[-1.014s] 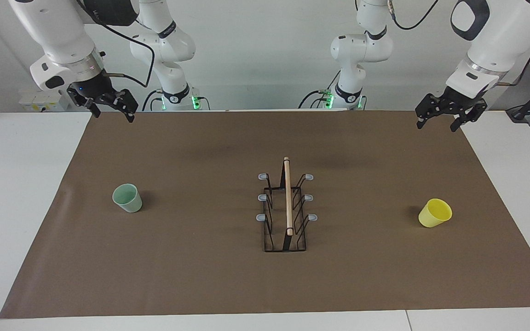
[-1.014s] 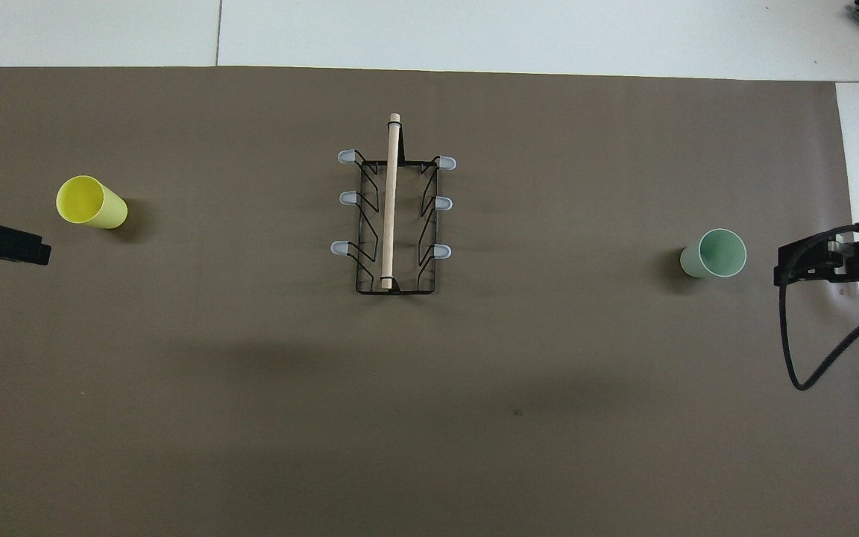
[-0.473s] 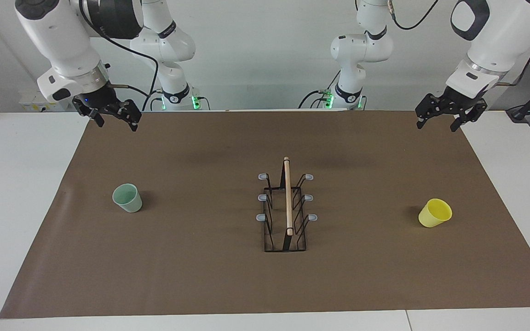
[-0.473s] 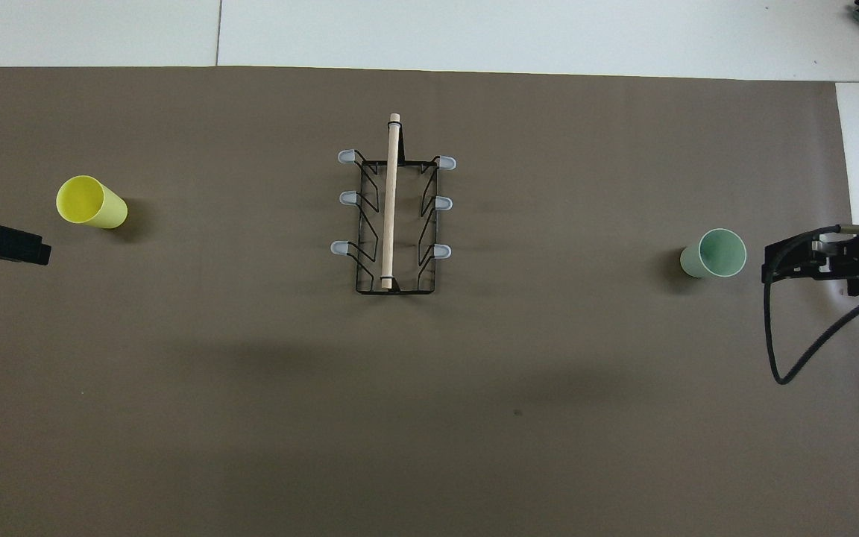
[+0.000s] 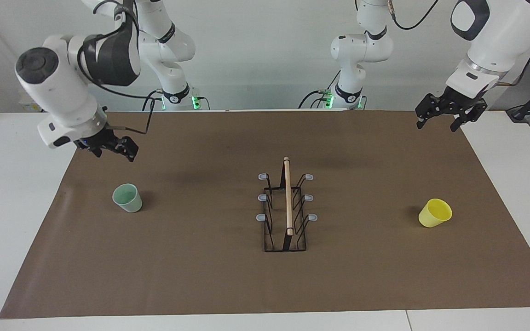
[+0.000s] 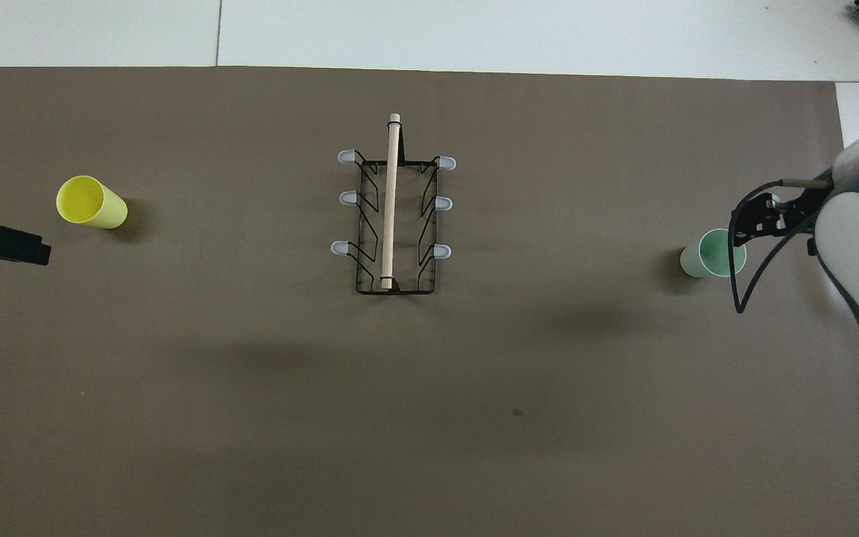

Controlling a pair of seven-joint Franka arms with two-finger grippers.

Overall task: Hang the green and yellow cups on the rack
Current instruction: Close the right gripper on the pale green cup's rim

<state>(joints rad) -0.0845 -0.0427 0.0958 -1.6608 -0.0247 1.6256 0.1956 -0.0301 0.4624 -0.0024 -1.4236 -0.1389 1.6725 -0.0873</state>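
Observation:
I should next close my right gripper around the pale green cup's body (image 6: 693, 261), below the cup's rim, reaching in from the side toward the rack.
The pale green cup (image 5: 127, 198) (image 6: 713, 253) stands upright, mouth up, on the brown mat toward the right arm's end. My right gripper (image 5: 114, 152) (image 6: 754, 221) hangs open and empty over the mat just by this cup, above its rim and not touching it. At the left arm's end the yellow cup (image 5: 435, 213) (image 6: 91, 202) stands mouth up. My left gripper (image 5: 436, 125) (image 6: 1, 245) waits open and empty, raised over the mat's edge. The black wire rack (image 5: 285, 230) (image 6: 394, 224) with its wooden rod stands mid-table, its grey-tipped prongs bare.
A brown mat (image 5: 200, 276) covers most of the white table (image 5: 12, 207). A cable loop (image 6: 739, 298) hangs from the right arm's wrist beside the green cup.
The right arm has swung down and forward, bringing its open gripper lower and close to the green cup. The left arm, both cups and the rack have not moved.

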